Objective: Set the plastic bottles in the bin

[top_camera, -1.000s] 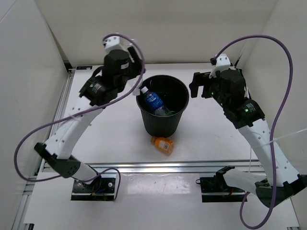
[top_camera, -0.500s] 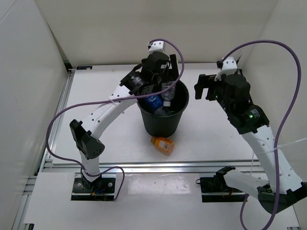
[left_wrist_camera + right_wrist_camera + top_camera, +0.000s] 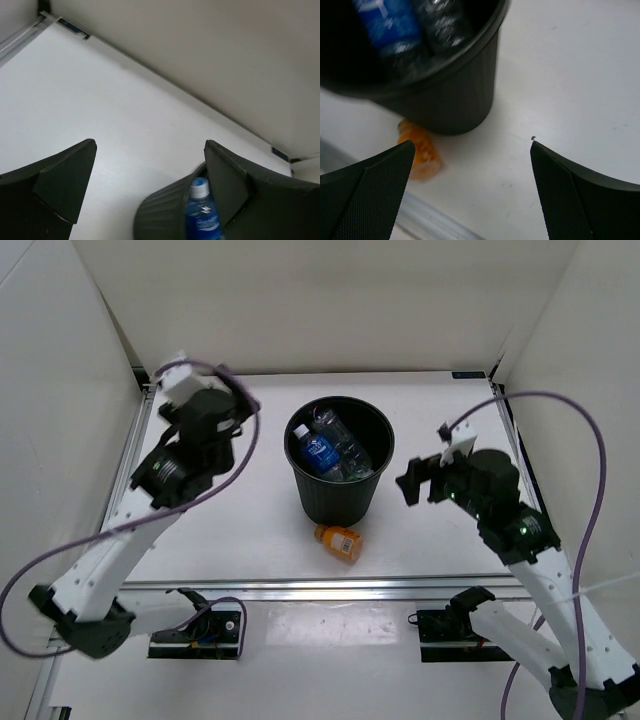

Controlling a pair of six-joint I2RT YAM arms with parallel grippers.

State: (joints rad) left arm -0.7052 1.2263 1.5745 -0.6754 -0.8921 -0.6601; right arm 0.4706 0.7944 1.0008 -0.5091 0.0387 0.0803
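The robot's right gripper should next move to the short orange bottle and close on its bottom end (image 3: 347,546) (image 3: 424,163), opposite the bottle's cap.
The black bin (image 3: 335,502) stands mid-table. Inside it lie the clear blue-labelled bottle (image 3: 320,452) and a clear bottle (image 3: 347,447); other contents are dark and unclear. The short orange bottle (image 3: 340,542) lies on the table just in front of the bin. My left gripper (image 3: 238,405) is open and empty, left of the bin; its wrist view (image 3: 150,185) shows the bin (image 3: 162,215) and the blue-labelled bottle (image 3: 202,220). My right gripper (image 3: 410,483) is open and empty, right of the bin; its wrist view (image 3: 470,190) shows the bin (image 3: 450,95) and orange bottle (image 3: 417,150).
White walls close in the table at the back and both sides. An aluminium rail (image 3: 330,587) runs along the front edge, close in front of the orange bottle. The rail also shows in the right wrist view (image 3: 420,220).
My left gripper has pulled back from over the bin to the far left. A clear bottle now lies in the bin beside the blue-labelled one. My right gripper has moved nearer and lower.
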